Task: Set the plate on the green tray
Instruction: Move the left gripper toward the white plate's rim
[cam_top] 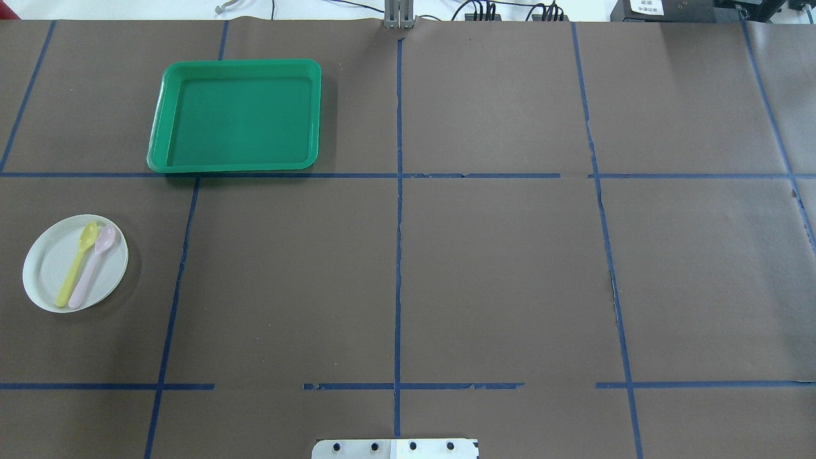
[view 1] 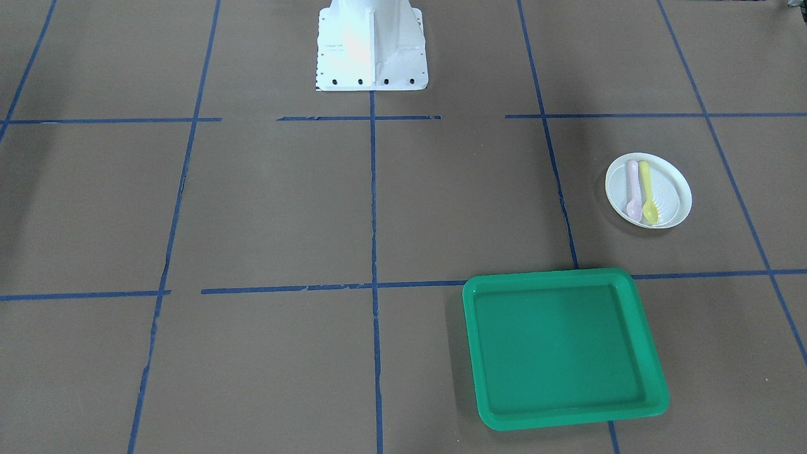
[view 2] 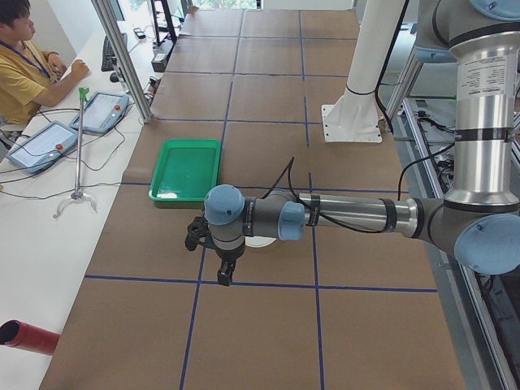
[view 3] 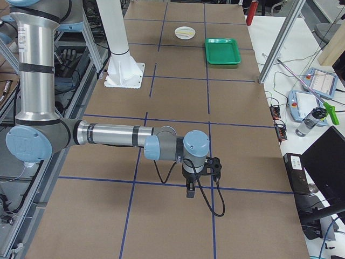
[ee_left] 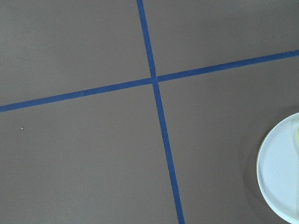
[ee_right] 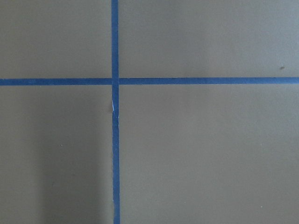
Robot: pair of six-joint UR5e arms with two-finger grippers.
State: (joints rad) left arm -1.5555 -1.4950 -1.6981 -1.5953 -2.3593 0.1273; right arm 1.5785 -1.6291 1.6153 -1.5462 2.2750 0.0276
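Observation:
The robot's left gripper will close on the white plate's rim [view 1: 690,195] [ee_left: 260,185] on the yellow spoon's side, across from the pink spoon.
The white plate [view 1: 672,189] lies flat on the brown table cover, apart from the green tray [view 1: 561,343]. A yellow spoon [view 1: 647,192] and a pink spoon [view 1: 632,190] lie side by side on it. In the overhead view the plate [cam_top: 50,271] is at the left edge and the empty tray [cam_top: 236,118] is farther back. My left gripper [view 2: 227,275] hangs above the table next to the plate [view 2: 260,241]; I cannot tell if it is open. The plate's rim [ee_left: 279,173] shows in the left wrist view. My right gripper [view 3: 190,192] is far off; its state is unclear.
The robot's white base [view 1: 372,47] stands at the table's middle edge. Blue tape lines [cam_top: 398,210] divide the brown cover. An operator [view 2: 24,69] sits at a side table with tablets [view 2: 36,146]. A red cylinder [view 2: 28,337] lies near the table's end.

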